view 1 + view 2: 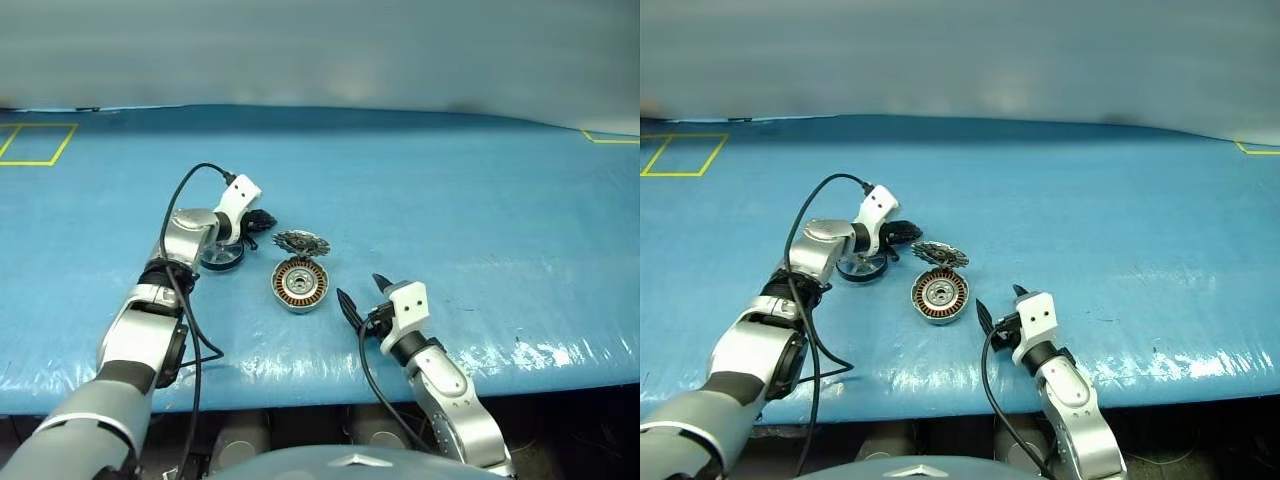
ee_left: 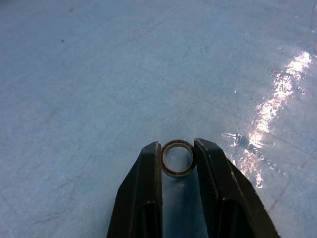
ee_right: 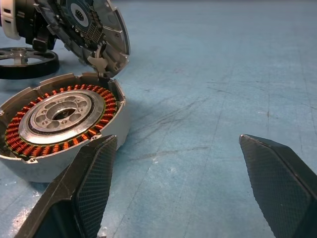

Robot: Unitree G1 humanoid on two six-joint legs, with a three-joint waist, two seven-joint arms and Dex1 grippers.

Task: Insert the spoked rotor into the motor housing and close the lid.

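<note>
Next, my left gripper lets go of the tiny black ring in the silver centre of the open motor housing (image 1: 300, 281).
The motor housing (image 1: 300, 284) lies open on the blue table, its copper windings and silver centre facing up. Its lid (image 1: 301, 243) stands tilted up at the housing's far edge, segmented inside showing (image 3: 86, 25). The spoked rotor (image 1: 222, 257) lies flat on the table left of the housing, partly under my left wrist. My left gripper (image 2: 177, 145) hovers over bare table beyond the rotor, shut on a small metal ring (image 2: 171, 172). Just in front and to the right of the housing is my right gripper (image 1: 360, 290), open and holding nothing.
The blue table cover (image 1: 480, 220) stretches wide to the right and back. Yellow tape marks lie at the far left (image 1: 35, 145) and far right (image 1: 610, 138). A black cable (image 1: 180, 200) loops over my left arm. The table's front edge (image 1: 300, 395) runs just in front of my right gripper.
</note>
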